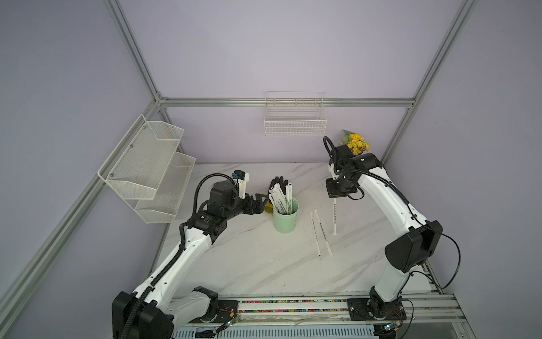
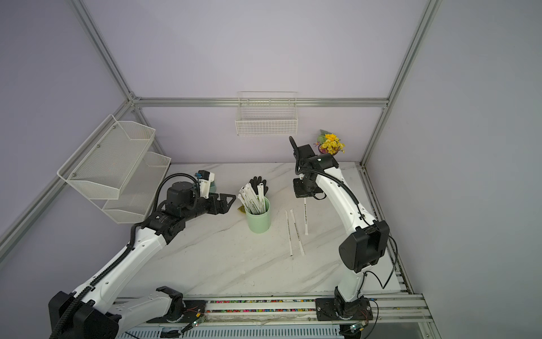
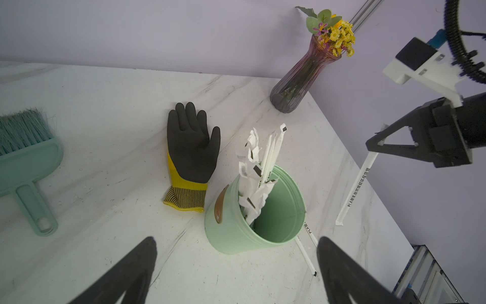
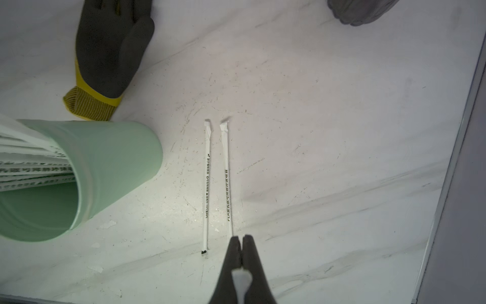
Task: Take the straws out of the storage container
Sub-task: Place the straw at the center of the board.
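Next, my right gripper lets go of the straw on the marble [image 4: 257, 186] next to the lying straws, on their side facing the vase.
The mint-green storage container [image 1: 285, 220] [image 2: 258, 218] [image 3: 228, 226] [image 4: 110, 163] stands upright mid-table with several white wrapped straws [image 1: 280, 198] [image 2: 252, 196] [image 3: 256, 168] leaning in it. Two straws [image 1: 319, 232] [image 2: 294, 232] [image 4: 206, 184] lie side by side on the marble to its right. My right gripper [image 1: 334, 197] [image 2: 305, 197] [image 3: 369, 144] [image 4: 241, 238] points down, shut on the top of another straw [image 1: 334, 217] [image 2: 305, 217] [image 3: 356, 184] that hangs toward the table. My left gripper [image 1: 262, 202] [image 2: 230, 201] [image 3: 236, 238] is open and empty, just left of the container.
A black-and-yellow glove [image 1: 278, 183] [image 3: 192, 147] [image 4: 110, 47] lies behind the container. A vase of yellow flowers [image 1: 356, 143] [image 3: 302, 79] stands at the back right corner. A green brush [image 3: 26, 158] lies at the left. A wire basket [image 1: 294, 117] and mesh rack [image 1: 146, 167] hang on the walls.
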